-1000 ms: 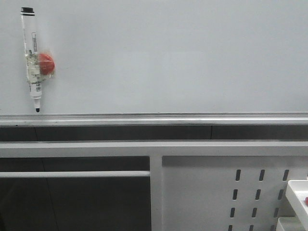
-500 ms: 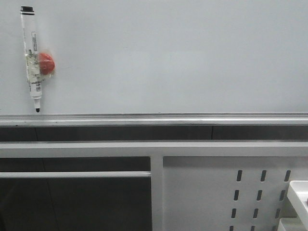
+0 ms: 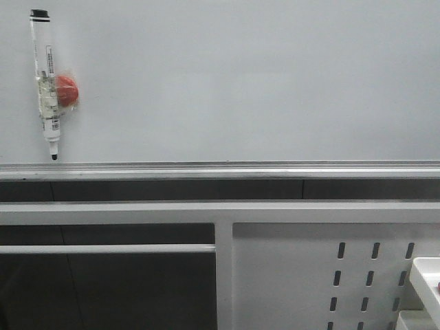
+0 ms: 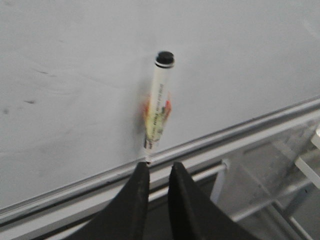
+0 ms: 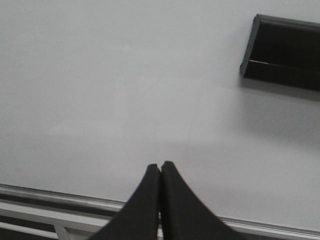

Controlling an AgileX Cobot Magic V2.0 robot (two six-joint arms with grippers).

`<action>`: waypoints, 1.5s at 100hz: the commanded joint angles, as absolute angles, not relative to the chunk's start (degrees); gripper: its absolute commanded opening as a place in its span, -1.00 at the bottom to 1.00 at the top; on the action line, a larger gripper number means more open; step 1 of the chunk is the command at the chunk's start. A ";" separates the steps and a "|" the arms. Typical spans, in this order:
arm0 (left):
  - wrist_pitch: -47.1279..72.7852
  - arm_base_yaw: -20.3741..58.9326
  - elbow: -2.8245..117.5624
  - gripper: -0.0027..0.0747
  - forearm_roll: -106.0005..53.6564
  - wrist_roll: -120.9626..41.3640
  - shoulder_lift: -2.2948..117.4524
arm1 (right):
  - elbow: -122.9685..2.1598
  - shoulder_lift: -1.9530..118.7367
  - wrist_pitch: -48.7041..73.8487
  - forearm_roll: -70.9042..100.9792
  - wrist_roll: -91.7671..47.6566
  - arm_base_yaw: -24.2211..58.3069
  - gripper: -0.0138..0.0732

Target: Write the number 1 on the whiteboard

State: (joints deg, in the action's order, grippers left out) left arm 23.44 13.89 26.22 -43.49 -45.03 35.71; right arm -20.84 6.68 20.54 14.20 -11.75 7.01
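Note:
Next, my left gripper will go to the white marker pen's lower body (image 3: 49,113) (image 4: 153,131), just below the red blob, and close there.
The whiteboard (image 3: 240,82) fills the upper half of the front view, with its silver rail (image 3: 220,168) along the lower edge. No number 1 shows on it. A white marker pen (image 3: 47,89) with a red blob (image 3: 67,91) hangs tip down at the board's left. Neither gripper shows in the front view. In the left wrist view my left gripper (image 4: 159,167) is narrowly open and empty, just below the pen (image 4: 159,107) tip, at the rail. In the right wrist view my right gripper (image 5: 160,166) is shut and empty, facing bare board (image 5: 125,75).
Below the rail runs a white frame with a perforated metal panel (image 3: 302,275) at the lower right. A white boxy part (image 3: 426,275) sits at the lower right corner. A black tray-like holder (image 5: 282,50) is fixed on the board in the right wrist view.
The front view has shifted very slightly, and the white part at the lower right corner has moved a little. The pen stays in place on the board.

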 commanded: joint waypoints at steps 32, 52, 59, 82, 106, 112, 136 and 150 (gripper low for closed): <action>-2.98 28.46 26.74 -0.07 -49.54 -46.16 48.92 | -22.89 8.21 18.52 13.75 -12.59 6.66 -0.80; -14.11 34.15 24.83 -0.07 -54.30 -46.00 55.54 | -22.89 8.21 18.57 13.75 -12.59 6.66 -0.80; -17.95 35.93 24.04 -0.07 -56.25 -44.91 57.63 | -22.89 8.21 18.57 13.75 -12.59 6.66 -0.80; -25.27 39.65 23.56 -0.07 -52.53 -33.45 64.18 | -22.89 8.21 18.57 13.75 -12.59 6.66 -0.80; -30.56 39.65 23.56 -0.07 -46.41 -24.45 69.98 | -22.89 8.21 18.67 13.75 -12.59 6.66 -0.80; -32.12 39.65 23.56 -0.07 -43.39 -22.43 70.67 | -22.89 8.21 18.66 13.75 -12.59 6.66 -0.80; -36.40 39.55 23.56 -0.07 -37.19 -14.32 73.43 | -22.89 8.21 19.39 13.75 -12.59 6.66 -0.80; -37.76 39.55 23.56 -0.07 -37.19 -14.07 75.19 | -22.89 8.21 20.38 13.75 -12.59 6.66 -0.80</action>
State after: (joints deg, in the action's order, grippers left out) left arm -32.65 39.12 22.26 -38.37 -15.20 75.14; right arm -20.84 7.18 23.81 14.16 -12.12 7.01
